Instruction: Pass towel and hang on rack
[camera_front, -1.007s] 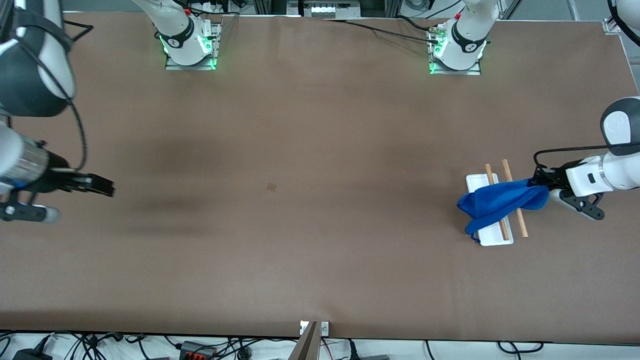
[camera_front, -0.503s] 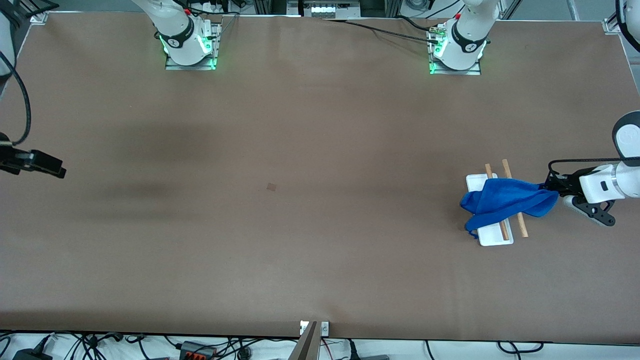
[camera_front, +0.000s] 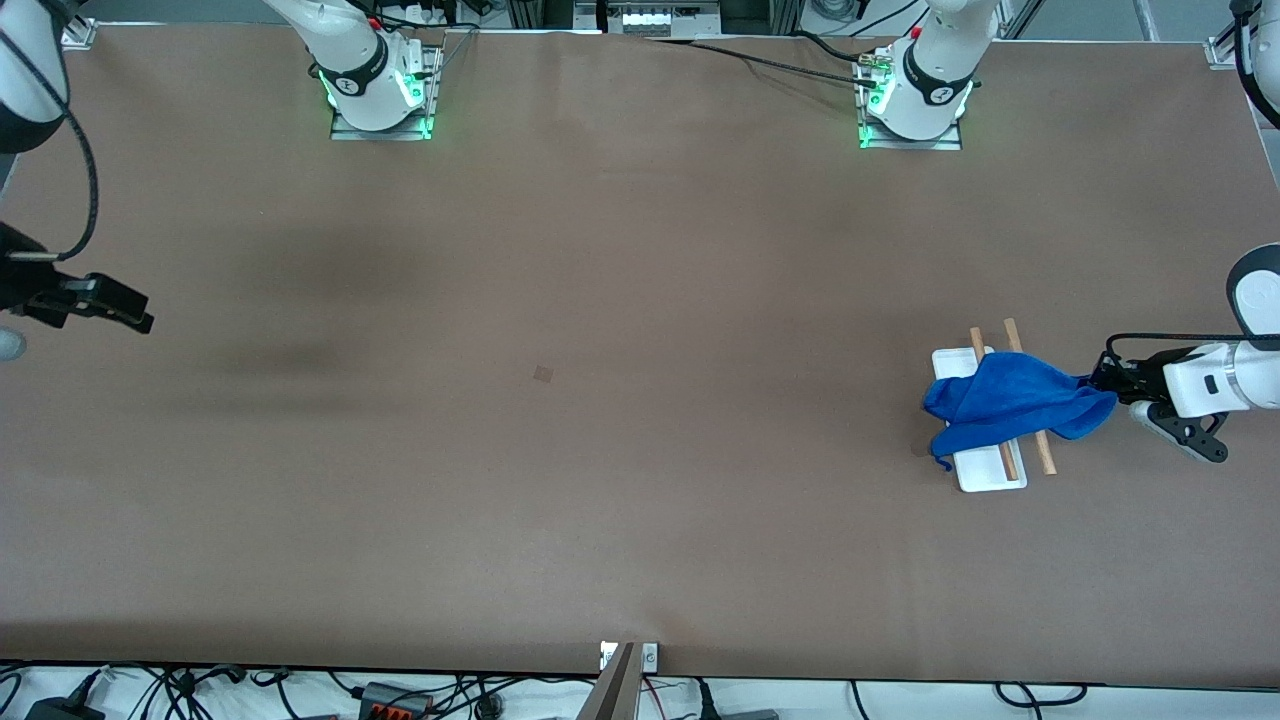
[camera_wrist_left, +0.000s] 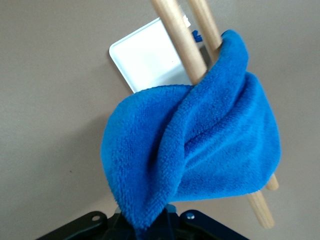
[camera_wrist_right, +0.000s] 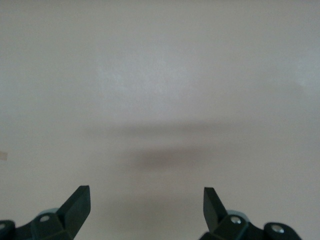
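My left gripper is holding the towel. It will let go of it over the rack's wooden rods (camera_front: 994, 406) (camera_wrist_left: 234, 117), so the towel stays draped above the white base.
The royal-blue towel (camera_front: 1010, 402) lies draped over the two wooden rods of the rack (camera_front: 985, 475) near the left arm's end of the table. In the left wrist view the towel (camera_wrist_left: 200, 150) covers both rods above the white base (camera_wrist_left: 145, 60). My left gripper (camera_front: 1098, 386) is shut on the towel's corner beside the rack, and it also shows in the left wrist view (camera_wrist_left: 155, 222). My right gripper (camera_front: 135, 317) is open and empty over the right arm's end of the table, with its fingertips (camera_wrist_right: 77, 200) wide apart over bare table.
The arm bases (camera_front: 378, 90) stand along the table's edge farthest from the front camera. A small brown mark (camera_front: 543, 374) sits mid-table. Cables run along the edge nearest the front camera.
My left gripper has drawn the towel's corner away from the rack, spreading the cloth over the rods. My right arm has pulled back to its end of the table.
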